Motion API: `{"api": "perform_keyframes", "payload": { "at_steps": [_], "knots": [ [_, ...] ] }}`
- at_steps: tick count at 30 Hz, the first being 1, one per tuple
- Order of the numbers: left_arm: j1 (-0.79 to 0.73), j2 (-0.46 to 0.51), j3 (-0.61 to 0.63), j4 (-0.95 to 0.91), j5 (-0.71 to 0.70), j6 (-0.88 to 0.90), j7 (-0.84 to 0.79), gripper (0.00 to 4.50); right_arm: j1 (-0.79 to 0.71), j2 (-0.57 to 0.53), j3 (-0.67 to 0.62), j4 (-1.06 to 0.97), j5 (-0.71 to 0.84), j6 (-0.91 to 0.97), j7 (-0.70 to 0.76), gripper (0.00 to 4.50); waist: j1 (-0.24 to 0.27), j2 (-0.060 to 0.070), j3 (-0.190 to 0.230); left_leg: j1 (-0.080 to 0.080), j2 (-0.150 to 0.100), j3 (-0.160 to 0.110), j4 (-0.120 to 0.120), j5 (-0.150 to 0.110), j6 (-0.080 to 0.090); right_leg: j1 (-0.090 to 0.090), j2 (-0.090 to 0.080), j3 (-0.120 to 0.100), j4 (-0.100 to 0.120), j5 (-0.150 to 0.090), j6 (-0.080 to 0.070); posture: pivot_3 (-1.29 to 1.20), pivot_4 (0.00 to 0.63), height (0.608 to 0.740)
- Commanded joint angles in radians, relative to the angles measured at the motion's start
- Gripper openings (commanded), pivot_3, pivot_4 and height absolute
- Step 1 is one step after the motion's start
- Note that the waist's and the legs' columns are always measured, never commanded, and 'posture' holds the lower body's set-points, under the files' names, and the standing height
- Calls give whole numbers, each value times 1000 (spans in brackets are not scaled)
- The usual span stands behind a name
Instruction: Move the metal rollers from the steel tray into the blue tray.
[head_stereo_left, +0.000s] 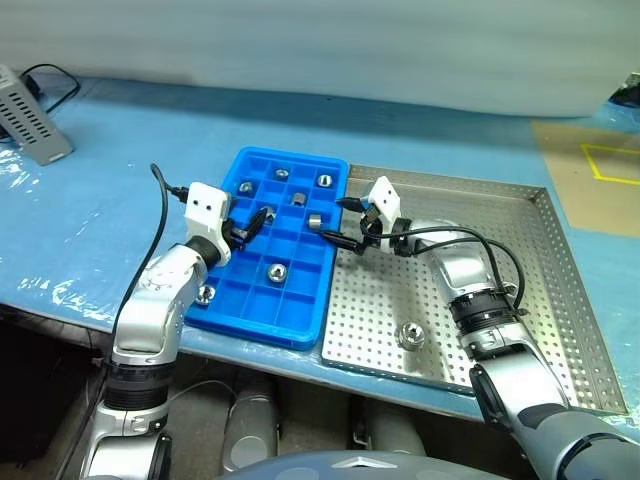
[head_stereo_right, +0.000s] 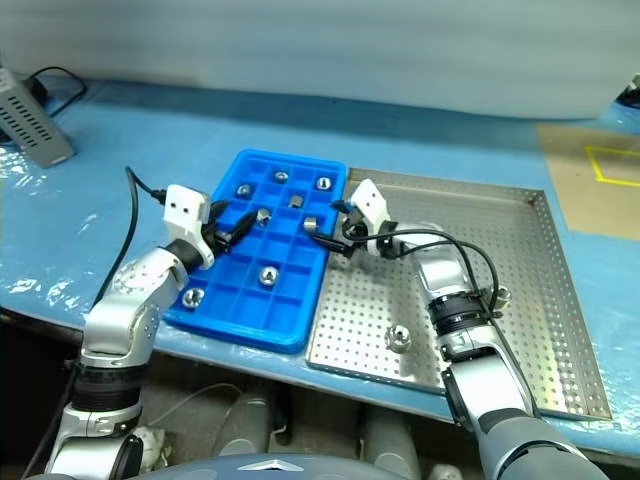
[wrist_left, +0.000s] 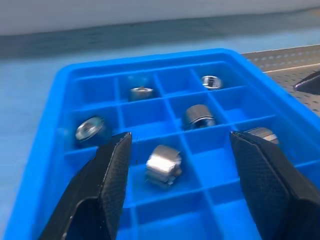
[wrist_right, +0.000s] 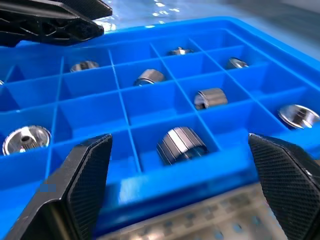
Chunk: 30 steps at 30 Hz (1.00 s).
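Observation:
I will next grip the round side of the metal roller (head_stereo_left: 411, 337) near the steel tray's front edge with my right gripper.
The blue tray (head_stereo_left: 262, 300) lies on the table left of the steel tray (head_stereo_left: 545, 250). Several metal rollers sit in its compartments, such as one (head_stereo_left: 274, 270) near the middle and one (wrist_left: 162, 165) in front of my left gripper. One roller (head_stereo_left: 410, 335) lies on the steel tray's perforated floor near the front. My left gripper (head_stereo_left: 250, 225) hovers open over the blue tray's left half, with nothing between its fingers. Over the blue tray's right rim, my right gripper (head_stereo_left: 345, 222) is wide open and empty, with a roller (wrist_right: 181, 144) just beyond its fingertips.
A grey box (head_stereo_left: 30, 125) with a black cable sits at the table's far left. The table top (head_stereo_left: 90, 230) is covered in blue plastic sheet. A brown patch (head_stereo_left: 590, 170) with yellow tape lies beyond the steel tray's right side.

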Motion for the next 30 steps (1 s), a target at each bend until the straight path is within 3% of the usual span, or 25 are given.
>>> {"api": "perform_keyframes", "payload": {
  "at_steps": [1, 7, 13, 26, 30],
  "knots": [
    [29, 20, 27, -104, -22, 33, 12, 3273, -40, 25, 7, 33, 2, -44, 27, 4500, 5, 0, 0, 0, 0, 0, 0, 0, 0, 0, 0, 0, 0, 0, 0, 161, 150, 740],
    [38, 14, 11, -136, -50, 48, 4, 3273, -54, 30, 5, 70, -9, -73, 31, 4500, 21, 0, 0, 0, 0, 0, 0, 0, 0, 0, 0, 0, 0, 0, 0, 128, 150, 740],
    [-60, 9, -87, -18, -53, -29, -99, 3273, 18, -52, -34, -29, -4, -43, 2, 4500, 26, 0, 0, 1, -1, 0, 0, 0, -1, 1, 0, 1, 0, 0, 0, -18, 150, 740],
    [-323, -73, -236, 382, -40, -274, -375, 3273, 325, -255, -153, -493, 80, 237, -59, 4500, -59, 0, 0, 2, -2, 2, -3, 0, 0, 0, 0, 4, -2, 0, 0, -316, 150, 740],
    [-410, -114, -261, 533, -12, -367, -431, 3273, 385, -273, -192, -610, 114, 321, -97, 4500, -91, -1, 0, 3, -1, 3, -3, 0, 0, 0, 0, 4, -2, 0, 0, -381, 150, 740]
  ]
}}
